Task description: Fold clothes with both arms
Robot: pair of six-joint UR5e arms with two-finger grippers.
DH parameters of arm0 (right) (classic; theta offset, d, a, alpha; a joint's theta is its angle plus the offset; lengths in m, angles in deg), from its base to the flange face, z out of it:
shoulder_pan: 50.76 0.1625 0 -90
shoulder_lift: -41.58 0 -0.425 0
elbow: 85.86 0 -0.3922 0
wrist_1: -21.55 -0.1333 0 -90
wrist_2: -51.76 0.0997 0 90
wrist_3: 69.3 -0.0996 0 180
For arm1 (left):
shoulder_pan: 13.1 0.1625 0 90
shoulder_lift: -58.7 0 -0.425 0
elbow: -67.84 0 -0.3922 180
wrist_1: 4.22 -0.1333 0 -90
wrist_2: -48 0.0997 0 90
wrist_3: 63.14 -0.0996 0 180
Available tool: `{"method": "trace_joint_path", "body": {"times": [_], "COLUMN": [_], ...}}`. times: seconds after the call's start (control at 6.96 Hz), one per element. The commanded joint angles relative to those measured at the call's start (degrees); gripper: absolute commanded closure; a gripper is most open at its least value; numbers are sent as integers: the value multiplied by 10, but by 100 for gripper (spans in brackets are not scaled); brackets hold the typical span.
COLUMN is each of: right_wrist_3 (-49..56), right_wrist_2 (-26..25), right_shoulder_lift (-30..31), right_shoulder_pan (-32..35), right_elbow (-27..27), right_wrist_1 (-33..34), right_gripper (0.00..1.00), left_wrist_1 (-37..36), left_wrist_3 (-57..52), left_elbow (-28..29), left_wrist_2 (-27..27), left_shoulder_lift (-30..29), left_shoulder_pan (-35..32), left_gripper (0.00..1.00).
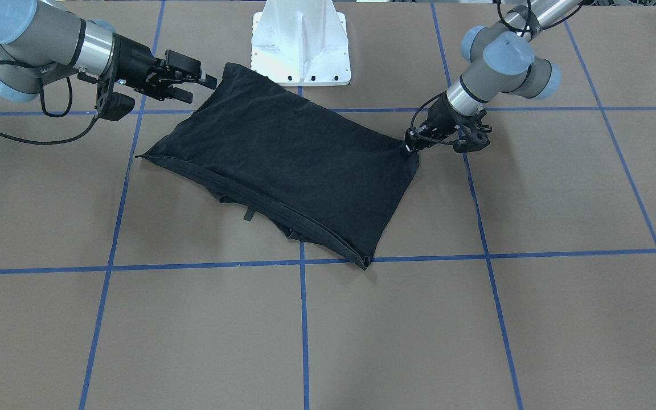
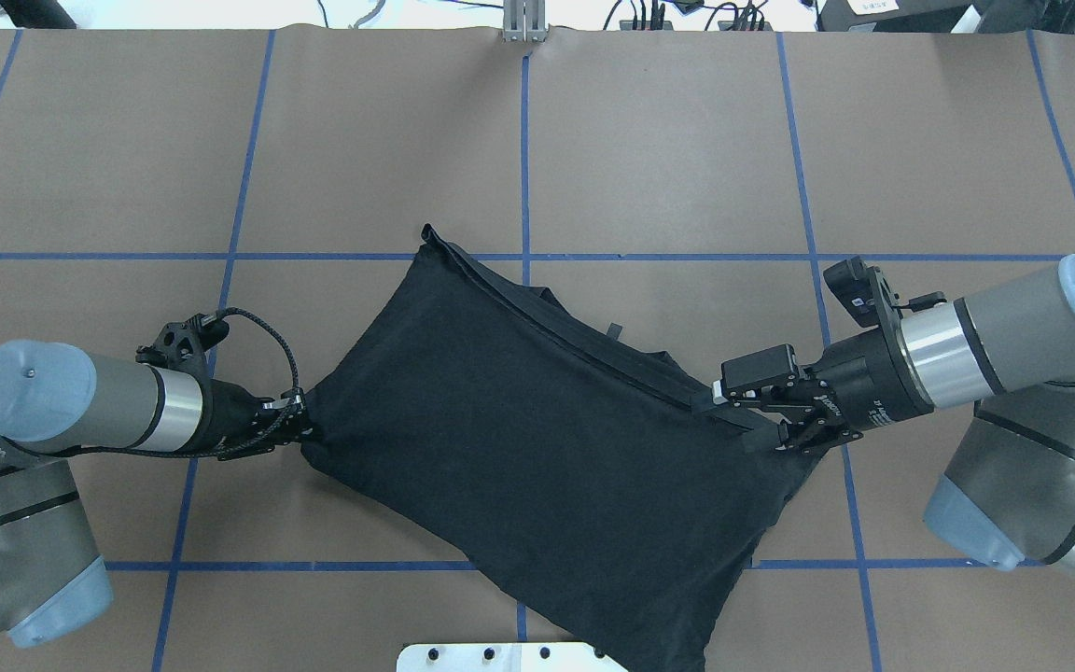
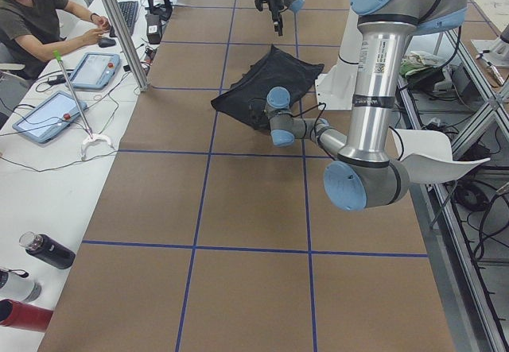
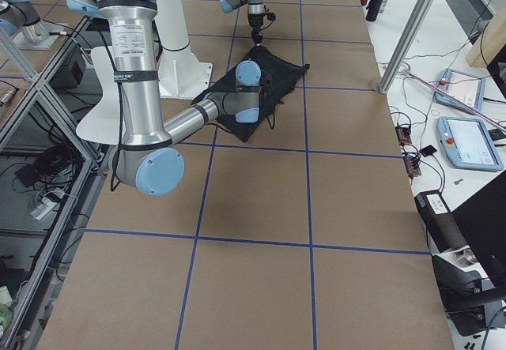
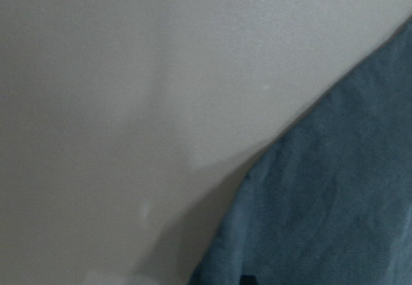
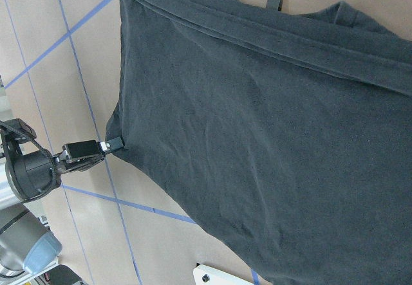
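My left gripper will let go of the black T-shirt's corner on the bare table (image 1: 402, 325) beyond the blue tape under its far tip.
The clothes are one black T-shirt (image 1: 288, 165), lying doubled over on the brown table with its layered hem edge (image 2: 575, 336) on the side away from the robot. My left gripper (image 2: 302, 425) sits low at the table and is shut on the shirt's left corner; it also shows in the front view (image 1: 406, 149) and the right wrist view (image 6: 114, 145). My right gripper (image 2: 745, 420) hovers above the shirt's right end, its fingers spread and open with no cloth between them. In the left wrist view only table and a close patch of the shirt (image 5: 335, 195) show.
The white base plate (image 1: 299, 51) stands at the robot's side, and the shirt's near corner (image 2: 659, 644) reaches its edge. Blue tape lines grid the table. A person (image 3: 32, 18), tablets (image 3: 44, 114) and bottles (image 3: 44, 250) are along a side desk.
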Motion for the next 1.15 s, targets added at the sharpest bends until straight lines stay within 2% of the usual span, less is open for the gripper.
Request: {"method": "trace_joint_path", "body": {"times": [0.0,0.29,0.43,0.57,0.86,1.01], "right_wrist_3": [0,-2,-2,-3,-1,0], "right_wrist_2": [4,2,1,-1,-2,-2], "right_shoulder_lift": [0,0,0,0,1,1], "right_shoulder_pan": [6,12,17,18,25,29], "right_elbow": [1,1,2,2,2,3], "right_wrist_1": [1,2,2,2,2,2], "right_gripper": [0,0,0,0,0,0], "left_wrist_1": [-91,-111,-111,-111,-111,-104], "left_wrist_3": [-3,-9,-9,-10,-41,-43], "left_elbow": [-32,-16,14,71,199,237], "left_wrist_2": [-5,-3,-2,0,57,58], "left_shoulder_lift": [-6,-32,-67,-121,-234,-276], "left_shoulder_pan": [-23,-69,-98,-125,-147,-164], "left_gripper": [100,100,100,100,100,100]}}
